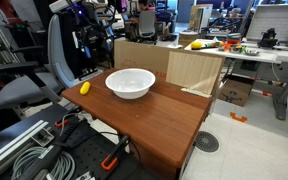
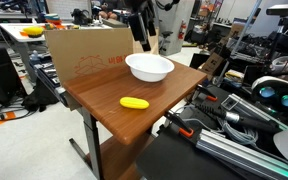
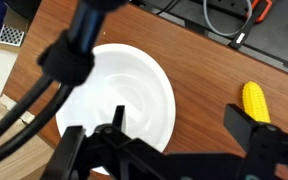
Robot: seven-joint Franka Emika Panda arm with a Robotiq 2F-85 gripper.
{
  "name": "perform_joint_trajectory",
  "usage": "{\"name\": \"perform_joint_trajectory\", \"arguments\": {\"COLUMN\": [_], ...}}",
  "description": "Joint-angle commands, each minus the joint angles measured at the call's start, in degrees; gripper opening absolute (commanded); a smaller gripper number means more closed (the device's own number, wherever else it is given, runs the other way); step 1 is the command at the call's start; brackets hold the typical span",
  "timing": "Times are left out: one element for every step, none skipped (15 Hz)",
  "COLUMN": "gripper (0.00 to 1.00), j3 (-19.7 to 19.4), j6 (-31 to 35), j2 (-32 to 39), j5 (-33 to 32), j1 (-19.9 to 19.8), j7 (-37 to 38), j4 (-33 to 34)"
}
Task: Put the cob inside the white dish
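My gripper needs to next move to the middle of the yellow cob (image 1: 85, 88) (image 3: 255, 104) beside the white dish and close there.
The white dish (image 1: 130, 83) stands near the middle of the brown wooden table (image 1: 164, 120); it also shows in the other exterior view (image 2: 149, 67) and in the wrist view (image 3: 124, 95). It holds nothing. The cob (image 1: 84, 88), small and bright yellow, lies on the table beside the dish, apart from it (image 2: 134, 102) (image 3: 256, 102). My gripper (image 2: 142, 40) hangs above the table behind the dish. In the wrist view the gripper (image 3: 179, 125) is open and empty, with one finger over the dish's rim and the other next to the cob.
A cardboard box (image 1: 169, 65) (image 2: 84, 55) stands against the table's far side. Cables and black equipment (image 1: 54, 150) (image 2: 244, 110) lie by the table's near edge. An office chair (image 1: 44, 70) stands beside it. Cluttered desks are behind.
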Motion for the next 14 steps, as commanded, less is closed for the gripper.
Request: {"name": "perform_joint_trajectory", "arguments": {"gripper": [1.00,1.00,1.00,1.00,1.00,1.00,1.00,1.00,1.00,1.00,1.00,1.00,1.00,1.00], "j3": [-0.7,-0.7,-0.8,-1.0,-1.3,-1.5,-1.4,-1.4,-1.3,-0.9,-0.6,-0.2,0.2,0.9], "j6": [-0.3,-0.3,0.4,1.4,2.0,3.0,4.2,7.5,11.6,15.9,19.3,22.9,26.7,30.4], "j2": [0.0,0.0,-0.1,0.1,0.3,0.6,0.6,0.3,0.2,0.3,0.7,0.9,0.7,0.5], "j5": [0.2,0.2,1.4,1.7,1.1,0.8,0.0,-0.9,-2.1,-2.3,-2.5,-2.4,-1.7,0.0], "j1": [0.7,0.7,0.5,0.3,0.5,0.5,0.6,0.5,0.7,1.0,1.4,1.8,2.1,2.3], "j7": [-0.1,-0.2,0.3,1.6,3.3,4.1,2.4,1.3,1.6,1.0,0.5,-0.2,-1.0,-2.4], "j4": [0.2,0.2,0.1,0.3,0.5,0.7,0.5,-0.4,-1.3,-2.3,-3.1,-4.2,-5.8,-7.5]}}
